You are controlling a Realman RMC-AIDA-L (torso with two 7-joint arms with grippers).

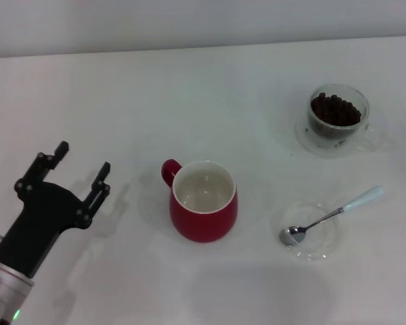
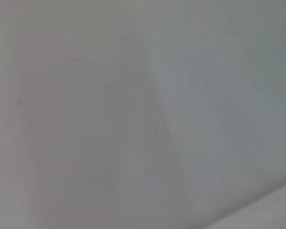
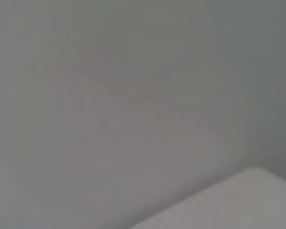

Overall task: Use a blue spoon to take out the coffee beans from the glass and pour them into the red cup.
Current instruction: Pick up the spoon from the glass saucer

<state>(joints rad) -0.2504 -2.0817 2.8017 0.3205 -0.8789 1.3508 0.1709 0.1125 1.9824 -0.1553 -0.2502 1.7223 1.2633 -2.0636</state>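
I need to next close my right gripper on the blue spoon, at its pale handle's end (image 1: 373,194), past the clear dish's rim.
In the head view the red cup (image 1: 203,202) stands upright at the middle of the white table, its white inside empty and its handle pointing to the far left. The glass (image 1: 337,116) holding the coffee beans (image 1: 334,110) stands at the far right. The silver spoon (image 1: 331,215) lies across a flat clear dish (image 1: 310,230) to the right of the cup, bowl in the dish and pale handle pointing to the far right. My left gripper (image 1: 81,166) is open and empty, well to the left of the cup. My right gripper is out of view.
The table's far edge (image 1: 203,46) meets a pale wall at the back. Both wrist views show only blank pale surface.
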